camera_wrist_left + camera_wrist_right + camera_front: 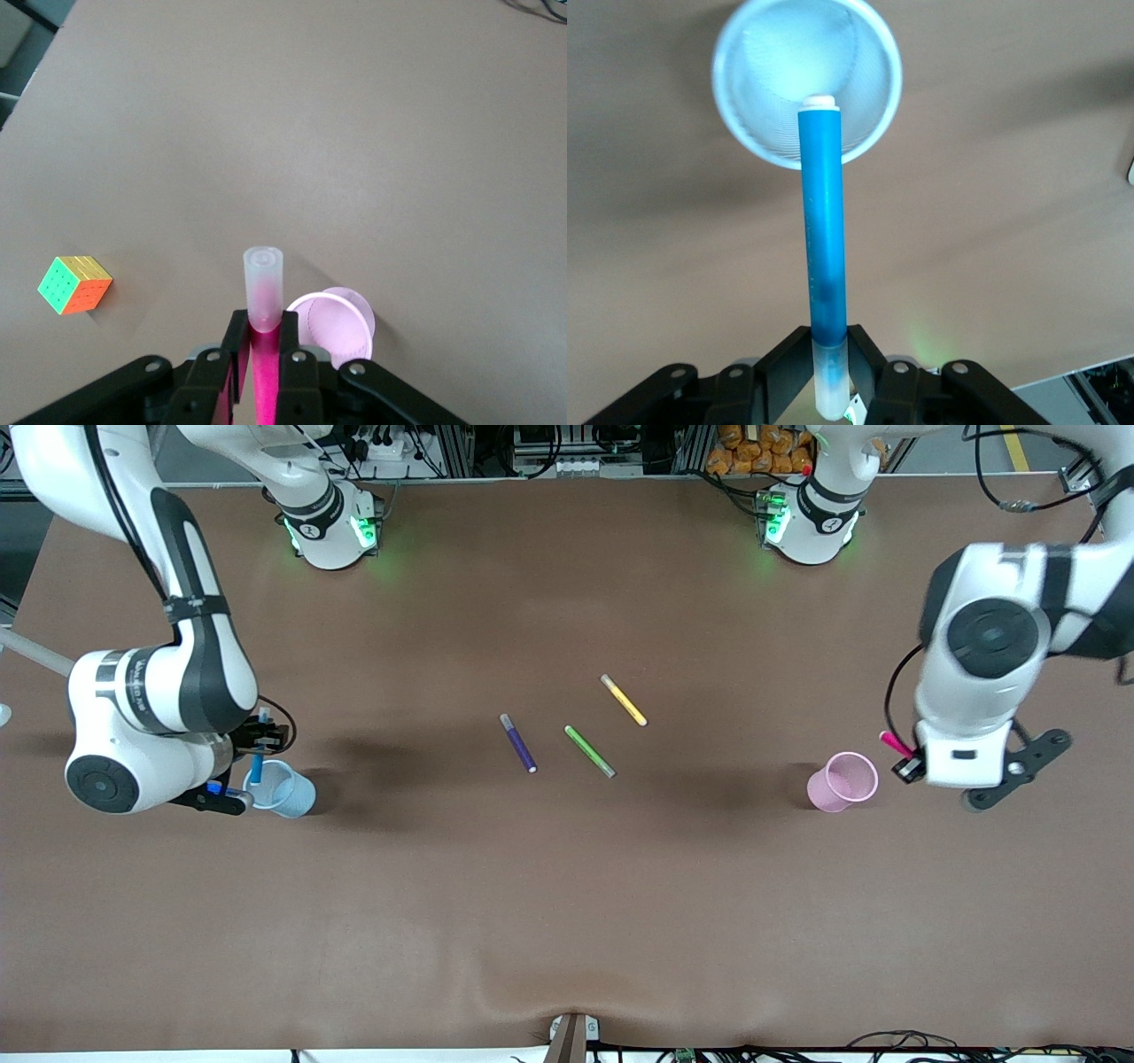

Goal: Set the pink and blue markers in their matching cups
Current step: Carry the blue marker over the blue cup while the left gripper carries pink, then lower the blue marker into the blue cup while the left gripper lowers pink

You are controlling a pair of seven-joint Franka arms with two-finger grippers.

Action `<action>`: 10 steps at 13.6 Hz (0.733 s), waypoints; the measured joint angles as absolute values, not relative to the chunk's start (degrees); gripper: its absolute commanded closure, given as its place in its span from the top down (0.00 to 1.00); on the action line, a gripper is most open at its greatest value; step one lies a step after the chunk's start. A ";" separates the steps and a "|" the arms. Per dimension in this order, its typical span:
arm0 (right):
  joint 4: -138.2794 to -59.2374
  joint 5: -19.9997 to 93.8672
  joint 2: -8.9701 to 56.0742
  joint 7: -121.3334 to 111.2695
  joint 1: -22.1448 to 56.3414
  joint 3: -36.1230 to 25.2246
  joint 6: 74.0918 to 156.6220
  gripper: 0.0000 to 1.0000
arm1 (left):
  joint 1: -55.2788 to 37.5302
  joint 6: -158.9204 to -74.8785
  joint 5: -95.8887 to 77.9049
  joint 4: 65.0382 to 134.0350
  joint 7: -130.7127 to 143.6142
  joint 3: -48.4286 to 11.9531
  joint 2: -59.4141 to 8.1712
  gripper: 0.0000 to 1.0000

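Note:
Next, my left gripper drops the pink marker inside the pale pink cup (846, 780) (334, 328), so that it leans on the cup's rim.
My right gripper (251, 772) is shut on the blue marker (257, 766) by its pale end. The marker's tip points down at the mouth of the pale blue cup (282, 789), toward the right arm's end of the table. In the right wrist view the blue marker (824, 239) ends just over the blue cup's rim (806, 84), held by the right gripper (830, 354). My left gripper (905, 766) is shut on the pink marker (893, 742), just beside the pale pink cup (842, 781). In the left wrist view the pink marker (263, 292) stands in the left gripper (265, 341) next to the pink cup (332, 323).
A dark purple marker (518, 742), a green marker (590, 751) and a yellow marker (624, 700) lie loose on the brown table's middle. A colourful puzzle cube (75, 285) sits on the table in the left wrist view.

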State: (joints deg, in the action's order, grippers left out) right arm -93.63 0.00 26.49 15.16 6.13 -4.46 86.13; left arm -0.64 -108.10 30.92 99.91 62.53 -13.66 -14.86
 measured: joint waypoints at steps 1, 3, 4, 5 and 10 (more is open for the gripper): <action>-93.58 0.00 27.14 15.16 5.74 -4.46 85.80 0.00 | -1.49 -108.13 32.72 100.01 65.71 -13.69 -16.28 0.00; -92.12 0.00 29.03 15.16 5.61 -4.39 83.40 0.00 | -2.45 -108.58 35.76 100.50 70.24 -13.71 -18.40 0.00; -89.92 -0.01 30.65 15.16 5.61 -4.31 80.87 0.00 | -2.60 -109.22 37.16 100.78 71.97 -13.71 -19.01 0.00; -87.05 -0.01 32.64 15.15 5.59 -4.30 78.27 0.00 | -2.64 -109.95 39.04 100.90 73.54 -13.71 -19.50 0.00; -80.56 -0.01 37.07 14.69 5.18 -4.36 75.00 0.00 | -4.66 -110.98 46.17 101.65 82.66 -13.79 -22.89 0.00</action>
State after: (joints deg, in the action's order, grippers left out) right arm -80.56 -0.01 37.07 14.69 5.18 -4.36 75.00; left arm -4.66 -110.98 46.17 101.65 82.66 -13.79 -22.89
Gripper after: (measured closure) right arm 0.762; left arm 0.828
